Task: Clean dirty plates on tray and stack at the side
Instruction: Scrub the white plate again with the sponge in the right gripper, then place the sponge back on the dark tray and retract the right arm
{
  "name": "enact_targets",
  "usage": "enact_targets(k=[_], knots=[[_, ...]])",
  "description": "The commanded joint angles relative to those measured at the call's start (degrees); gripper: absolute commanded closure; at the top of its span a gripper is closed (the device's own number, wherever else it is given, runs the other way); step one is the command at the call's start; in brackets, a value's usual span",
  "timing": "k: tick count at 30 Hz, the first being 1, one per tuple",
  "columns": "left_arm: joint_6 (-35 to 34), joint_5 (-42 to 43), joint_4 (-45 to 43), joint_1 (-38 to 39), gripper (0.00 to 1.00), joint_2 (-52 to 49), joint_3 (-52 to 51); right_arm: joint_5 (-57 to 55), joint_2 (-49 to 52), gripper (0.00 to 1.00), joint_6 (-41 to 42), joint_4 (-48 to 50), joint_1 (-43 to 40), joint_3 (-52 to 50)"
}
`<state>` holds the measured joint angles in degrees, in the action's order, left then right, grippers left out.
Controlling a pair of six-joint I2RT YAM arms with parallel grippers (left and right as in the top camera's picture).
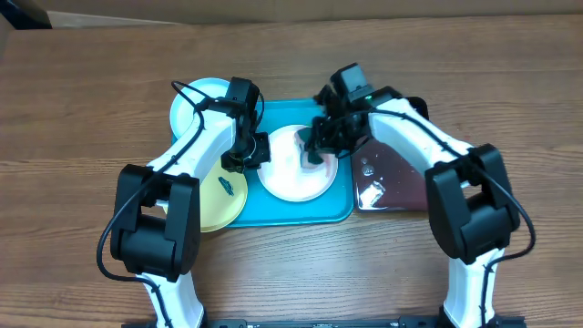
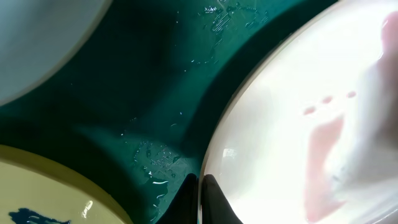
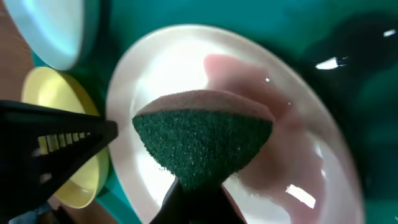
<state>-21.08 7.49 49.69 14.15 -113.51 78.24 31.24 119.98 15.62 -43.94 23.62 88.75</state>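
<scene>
The robot's right gripper will release the green scouring sponge in the dark liquid (image 1: 400,165) near the middle of the black tray.
The white plate (image 1: 293,173) lies in the middle of the turquoise tray (image 1: 342,205). My left gripper (image 1: 258,150) is shut on the white plate's left rim (image 2: 214,149), its fingertips (image 2: 200,186) pinching the edge. My right gripper (image 1: 316,150) is shut on a green scouring sponge (image 3: 202,146) and holds it above the white plate (image 3: 155,68), where a pinkish wet smear spreads. The yellow-green plate (image 1: 219,196) with a dark smear lies at the tray's left edge. The pale blue plate (image 1: 196,105) lies at the tray's far left corner.
A smaller black tray (image 1: 387,182) with dark liquid stands right of the turquoise tray, under my right arm. Water drops lie on the turquoise tray floor (image 2: 155,81). Brown wooden tabletop (image 1: 82,109) surrounds everything.
</scene>
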Motion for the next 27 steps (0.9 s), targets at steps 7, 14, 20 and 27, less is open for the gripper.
enact_targets(k=[7,14,20,27], knots=[[-0.39,0.02,0.17,-0.2,0.94,-0.48,-0.11,-3.74,-11.5,0.96,-4.2,-10.84,-5.88,3.48],[-0.39,0.02,0.09,-0.2,0.81,-0.5,-0.13,-20.02,-11.41,0.96,-5.68,-19.3,-12.2,1.31],[-0.42,0.0,0.07,0.17,0.76,-0.5,-0.15,-32.48,-11.37,0.96,-7.15,-17.51,-12.7,-5.09],[-0.42,-1.09,-0.37,0.9,0.71,-0.48,-0.15,-32.65,-11.37,0.74,-7.13,-12.87,-12.72,-8.72]])
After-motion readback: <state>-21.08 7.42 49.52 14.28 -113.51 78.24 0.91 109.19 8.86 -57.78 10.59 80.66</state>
